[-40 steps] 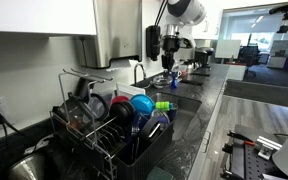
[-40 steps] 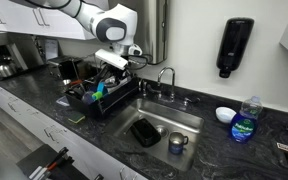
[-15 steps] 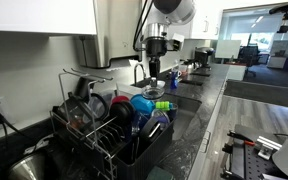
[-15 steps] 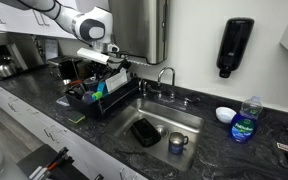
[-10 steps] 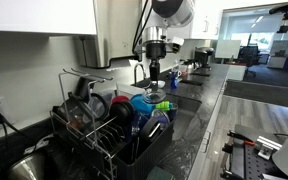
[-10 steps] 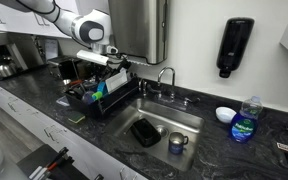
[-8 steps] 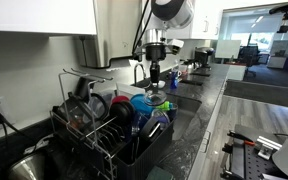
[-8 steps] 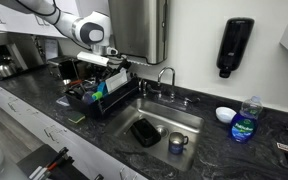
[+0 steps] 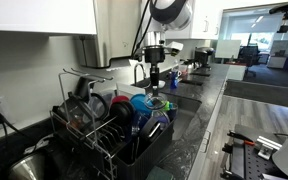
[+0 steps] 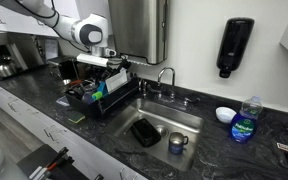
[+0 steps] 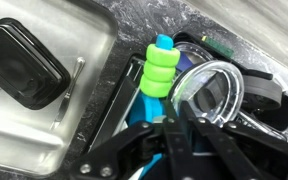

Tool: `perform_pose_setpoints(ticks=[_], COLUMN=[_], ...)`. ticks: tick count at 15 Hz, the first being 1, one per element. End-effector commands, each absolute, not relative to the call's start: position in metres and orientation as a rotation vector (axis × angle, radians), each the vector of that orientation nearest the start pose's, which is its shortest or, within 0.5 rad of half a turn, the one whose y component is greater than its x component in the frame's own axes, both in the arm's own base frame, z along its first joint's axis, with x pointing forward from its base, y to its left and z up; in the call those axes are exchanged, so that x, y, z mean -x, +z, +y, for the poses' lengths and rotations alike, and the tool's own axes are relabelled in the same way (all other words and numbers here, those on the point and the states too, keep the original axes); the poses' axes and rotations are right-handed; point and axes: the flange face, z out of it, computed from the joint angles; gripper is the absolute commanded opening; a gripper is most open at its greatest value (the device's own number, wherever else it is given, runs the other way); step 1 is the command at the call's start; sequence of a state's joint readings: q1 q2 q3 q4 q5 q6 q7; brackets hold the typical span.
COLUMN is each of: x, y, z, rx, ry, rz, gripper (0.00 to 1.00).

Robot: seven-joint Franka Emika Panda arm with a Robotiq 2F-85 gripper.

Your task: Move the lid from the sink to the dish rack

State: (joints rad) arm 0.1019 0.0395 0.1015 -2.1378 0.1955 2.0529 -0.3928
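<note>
My gripper is going to release the lid on the blue dish in the dish rack [image 9: 146, 104], next to the green ribbed piece.
My gripper [image 11: 174, 128] is shut on the rim of a clear round glass lid [image 11: 210, 90]. It holds the lid just above the black dish rack [image 11: 124, 90], at the end nearest the sink. In both exterior views the gripper [image 9: 152, 82] [image 10: 103, 63] hangs over that end of the rack [image 9: 112, 140] [image 10: 88, 104]. The lid shows below the fingers in an exterior view [image 9: 155, 100]. Under it are a blue dish and a green ribbed piece [image 11: 160, 68].
The steel sink [image 10: 189, 122] holds a black square container [image 10: 145, 131] [image 11: 20, 65] and a mug [image 10: 176, 143]. The faucet [image 10: 165, 78] stands behind it. The rack is crowded with pans, plates and cups. A soap bottle [image 10: 244, 120] stands on the dark counter.
The arm has carried the lid from the sink side over to the dish rack. In the last second it has moved sideways and sunk slightly towards the rack.
</note>
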Motion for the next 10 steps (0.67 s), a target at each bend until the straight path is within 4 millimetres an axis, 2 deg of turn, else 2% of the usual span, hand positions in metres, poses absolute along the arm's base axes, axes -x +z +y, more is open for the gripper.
perform_pose_setpoints(ticks=[1,10], x=[-0.523,-0.553], y=[0.379,0.379], z=[0.123,0.13], rx=[2.89,2.908], ry=[0.147,0.148], rz=[-0.723,-0.699], gripper=[0.02,0.02])
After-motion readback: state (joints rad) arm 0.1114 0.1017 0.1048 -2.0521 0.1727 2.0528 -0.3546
